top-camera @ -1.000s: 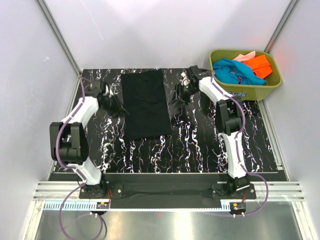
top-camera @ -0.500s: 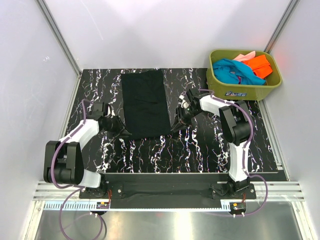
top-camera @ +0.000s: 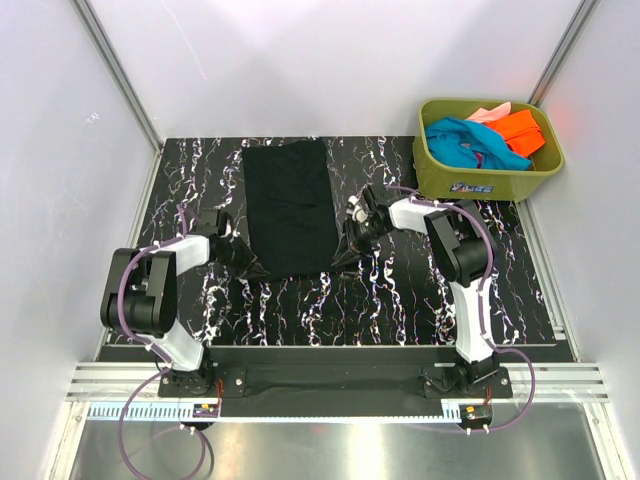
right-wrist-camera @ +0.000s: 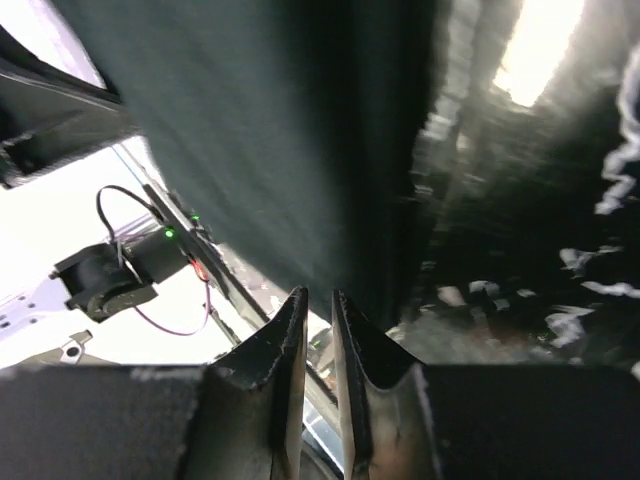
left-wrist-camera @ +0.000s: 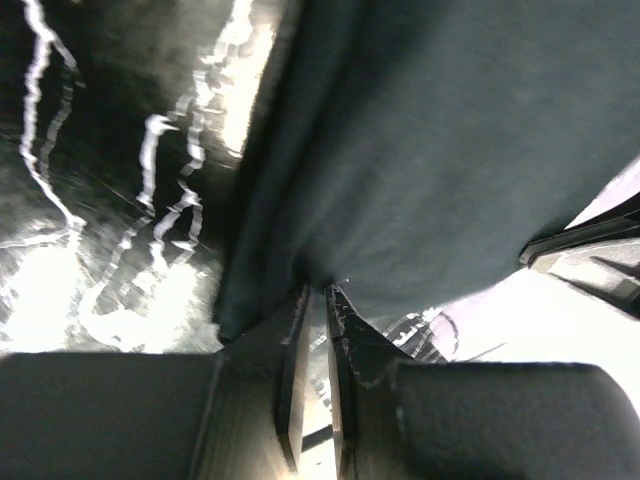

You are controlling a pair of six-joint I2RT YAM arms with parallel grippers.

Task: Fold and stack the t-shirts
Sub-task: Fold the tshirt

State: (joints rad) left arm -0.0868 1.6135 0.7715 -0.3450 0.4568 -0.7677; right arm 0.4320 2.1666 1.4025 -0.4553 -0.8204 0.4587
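My right gripper's fingers are on only the very edge of the black t-shirt, so I should open them and close around its near corner (right-wrist-camera: pixel 386 312) before I fold.
The black t-shirt (top-camera: pixel 290 205) lies as a long folded strip on the marbled table (top-camera: pixel 400 290). My left gripper (top-camera: pixel 252 266) is down at its near left corner. In the left wrist view the jaws (left-wrist-camera: pixel 317 292) stand almost together, and the dark cloth (left-wrist-camera: pixel 450 150) puckers into their tips. My right gripper (top-camera: pixel 340 256) is at the near right corner. Its tips (right-wrist-camera: pixel 318 295) keep a thin gap just at the cloth's (right-wrist-camera: pixel 270 130) edge, and I cannot make out cloth between them. Teal (top-camera: pixel 460 140), orange (top-camera: pixel 520 130) and pink (top-camera: pixel 488 113) t-shirts lie in the tub.
The olive-green tub (top-camera: pixel 490 185) stands at the table's back right corner, beyond the right arm. White walls and metal rails close in the table on the left, right and back.
Both arms came toward the near end of the shirt, from its sides to its near corners. Both pairs of jaws have narrowed.
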